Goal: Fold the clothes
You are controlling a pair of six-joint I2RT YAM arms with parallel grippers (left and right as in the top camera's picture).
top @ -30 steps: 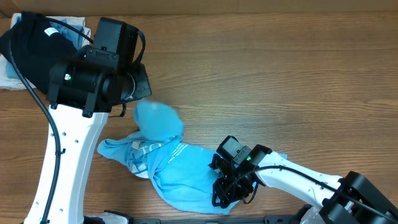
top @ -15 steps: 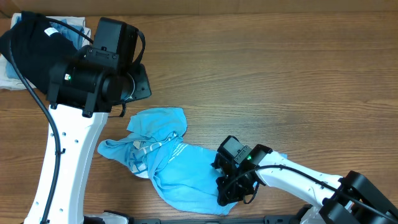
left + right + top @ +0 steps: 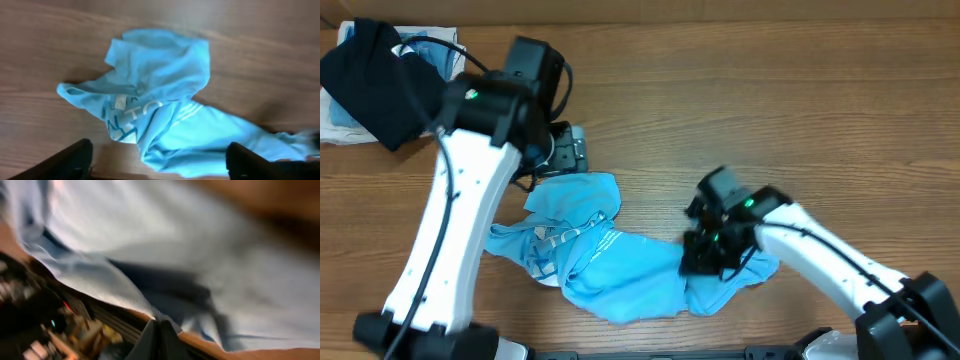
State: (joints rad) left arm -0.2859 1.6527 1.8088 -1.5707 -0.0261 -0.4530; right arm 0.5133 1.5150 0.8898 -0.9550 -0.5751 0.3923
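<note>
The robot's left gripper will close on the fold (image 3: pixel 548 220) (image 3: pixel 134 93) just behind the sky-blue t-shirt's white lettering, where the t-shirt's crumpled back part starts.
The clothes, a light sky-blue t-shirt (image 3: pixel 610 265) with white lettering, lies crumpled on the wooden table at front centre. My left gripper (image 3: pixel 562 152) hovers well above the shirt's upper-left lobe. In the left wrist view its fingers (image 3: pixel 72 161) stand wide apart and open, with the shirt (image 3: pixel 165 90) below and nothing between them. My right gripper (image 3: pixel 705 258) is over the shirt's right end. In the blurred right wrist view the right gripper (image 3: pixel 160 339) is shut, pinching an edge of the pale blue cloth (image 3: pixel 175 255).
A black folded shirt (image 3: pixel 370 80) lies at the back left corner on top of blue and white folded garments (image 3: pixel 338 128). Bare wooden tabletop (image 3: pixel 800 120) stretches across the back right. The table's front edge runs just below the t-shirt.
My left gripper opened and dropped the shirt's raised part, which now lies on the table. The right gripper shut on the shirt's right edge and pulled it up and to the right.
</note>
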